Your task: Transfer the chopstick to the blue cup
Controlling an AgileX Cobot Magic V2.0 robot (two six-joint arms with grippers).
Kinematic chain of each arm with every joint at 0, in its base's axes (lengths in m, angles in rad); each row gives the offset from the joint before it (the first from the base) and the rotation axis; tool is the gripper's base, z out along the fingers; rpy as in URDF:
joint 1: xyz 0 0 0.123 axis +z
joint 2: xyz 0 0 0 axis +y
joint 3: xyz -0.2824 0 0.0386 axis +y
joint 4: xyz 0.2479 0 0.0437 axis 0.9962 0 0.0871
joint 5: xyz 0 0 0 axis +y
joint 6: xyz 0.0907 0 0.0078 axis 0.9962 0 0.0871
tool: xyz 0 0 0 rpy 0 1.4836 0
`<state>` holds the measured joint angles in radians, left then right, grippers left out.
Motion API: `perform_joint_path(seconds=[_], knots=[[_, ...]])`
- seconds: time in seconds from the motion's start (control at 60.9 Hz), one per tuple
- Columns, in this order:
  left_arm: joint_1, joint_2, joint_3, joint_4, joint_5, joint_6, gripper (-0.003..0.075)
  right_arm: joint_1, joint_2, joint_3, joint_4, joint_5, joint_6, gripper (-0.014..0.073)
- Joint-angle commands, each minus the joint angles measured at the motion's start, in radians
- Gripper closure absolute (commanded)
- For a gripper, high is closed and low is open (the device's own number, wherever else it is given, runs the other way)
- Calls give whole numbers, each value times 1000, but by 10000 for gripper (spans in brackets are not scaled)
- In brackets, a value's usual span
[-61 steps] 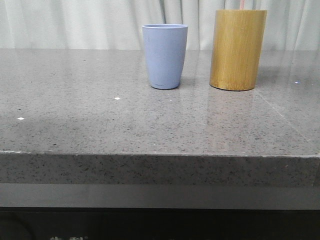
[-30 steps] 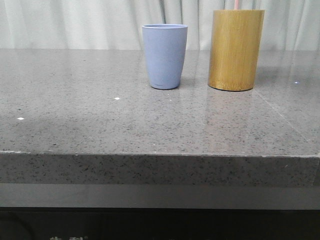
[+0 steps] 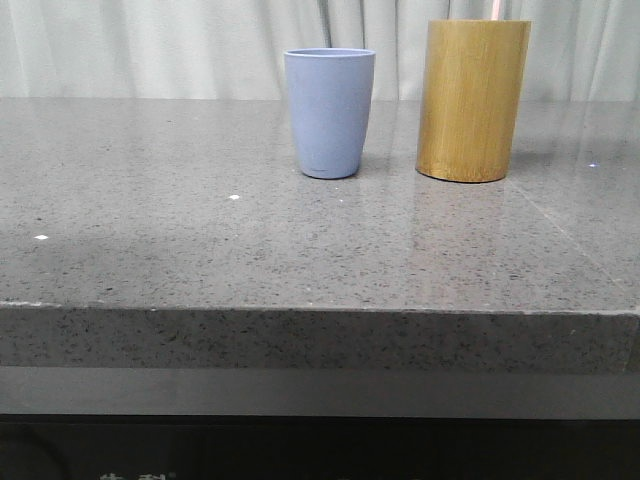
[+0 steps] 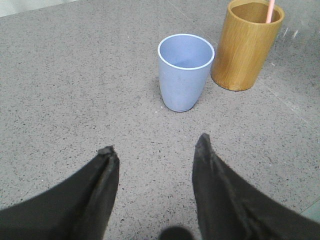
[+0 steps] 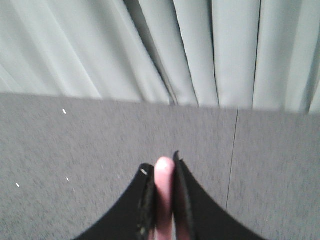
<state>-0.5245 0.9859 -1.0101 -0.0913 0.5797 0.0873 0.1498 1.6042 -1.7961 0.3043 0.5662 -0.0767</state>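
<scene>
I should let go of the chopstick with my right gripper inside the blue cup, so it leans on the rim (image 3: 304,52) farthest from the bamboo cylinder.
The blue cup (image 3: 330,112) stands upright on the grey stone table, left of the tan bamboo cylinder (image 3: 471,100). A pale pink chopstick (image 3: 496,10) sticks up out of the cylinder to the top edge of the front view. It also shows in the left wrist view (image 4: 270,10), inside the cylinder (image 4: 245,47) beside the cup (image 4: 185,72). My left gripper (image 4: 155,146) is open and empty, some way short of the cup. My right gripper (image 5: 163,162) is shut on the chopstick's upper end (image 5: 164,187). Neither gripper shows in the front view.
The grey speckled table (image 3: 200,230) runs to a front edge (image 3: 320,310) near the camera. Pale curtains (image 3: 150,45) hang behind the table. A thin seam (image 5: 232,150) crosses the tabletop in the right wrist view.
The chopstick's top has shifted sideways above the cylinder, first left, then right. The bamboo cylinder has shifted slightly left. The cup has not moved.
</scene>
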Motion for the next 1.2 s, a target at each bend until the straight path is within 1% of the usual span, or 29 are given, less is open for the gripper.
perform_joint_path(seconds=[0.0, 0.131, 0.263, 0.41, 0.541, 0.788, 1.017, 1.066, 1.116, 1.165, 1.181], knots=[[2, -10, -26, -12, -76, 2, 373, 28, -104, -36, 1, -112, -50, 655], [2, -10, -26, -12, -76, 2, 373, 91, -154, -35, 1, -177, -84, 655], [2, -10, -26, -12, -76, 2, 373, 173, -159, -34, 1, -253, -85, 655], [2, -10, -26, -12, -76, 2, 373, 261, -137, -6, -6, -332, -94, 655], [2, -10, -26, -12, -78, 2, 373, 307, -88, 8, -8, -364, -113, 655], [2, -10, -26, -12, -78, 2, 373, 315, 33, 10, -31, -352, -124, 655], [2, -10, -26, -11, -78, 2, 373, 315, 116, 10, -56, -292, -128, 652], [2, -10, -26, -11, -78, 2, 373, 315, 125, 10, -57, -276, -128, 641], [2, -10, -26, -11, -78, 2, 373, 315, 128, 10, -57, -260, -128, 604], [2, -10, -26, -11, -78, 2, 373, 315, 128, 10, -59, -249, -128, 541], [2, -10, -26, -11, -78, 2, 373, 315, 128, 10, -59, -246, -128, 506]])
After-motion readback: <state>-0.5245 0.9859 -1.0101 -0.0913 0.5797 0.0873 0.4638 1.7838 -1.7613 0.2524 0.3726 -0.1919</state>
